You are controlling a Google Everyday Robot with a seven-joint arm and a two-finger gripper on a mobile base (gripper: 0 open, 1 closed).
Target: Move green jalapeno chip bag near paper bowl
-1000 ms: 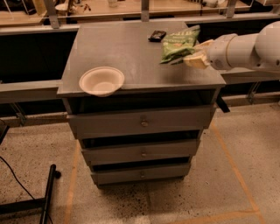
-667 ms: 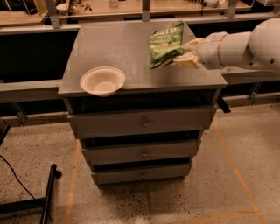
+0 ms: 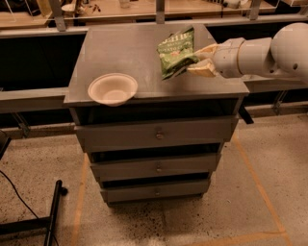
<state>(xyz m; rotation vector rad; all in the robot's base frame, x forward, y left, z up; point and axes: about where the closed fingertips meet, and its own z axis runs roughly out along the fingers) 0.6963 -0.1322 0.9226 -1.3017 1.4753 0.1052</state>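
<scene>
My gripper is going to let go of the green jalapeno chip bag, still hanging above the cabinet, on top of the grey cabinet, against the paper bowl's rim (image 3: 150, 77).
The green jalapeno chip bag (image 3: 176, 53) hangs above the grey cabinet top (image 3: 130, 53), right of its middle, tilted with its lettering facing me. My gripper (image 3: 198, 61) comes in from the right on a white arm and is shut on the bag's right edge, holding it off the surface. The paper bowl (image 3: 112, 88) sits upright at the front left corner of the cabinet top, well to the left of the bag and below it in the view.
The grey cabinet has three drawers (image 3: 156, 134) below its top. A counter with small items (image 3: 77, 7) runs behind it. A black stand leg (image 3: 53, 211) lies on the floor at the lower left. Yellow tape lines (image 3: 255, 178) mark the floor.
My gripper has lifted the chip bag off the cabinet top and carried it left, toward the bowl. The small black packet seen behind the bag earlier no longer shows.
</scene>
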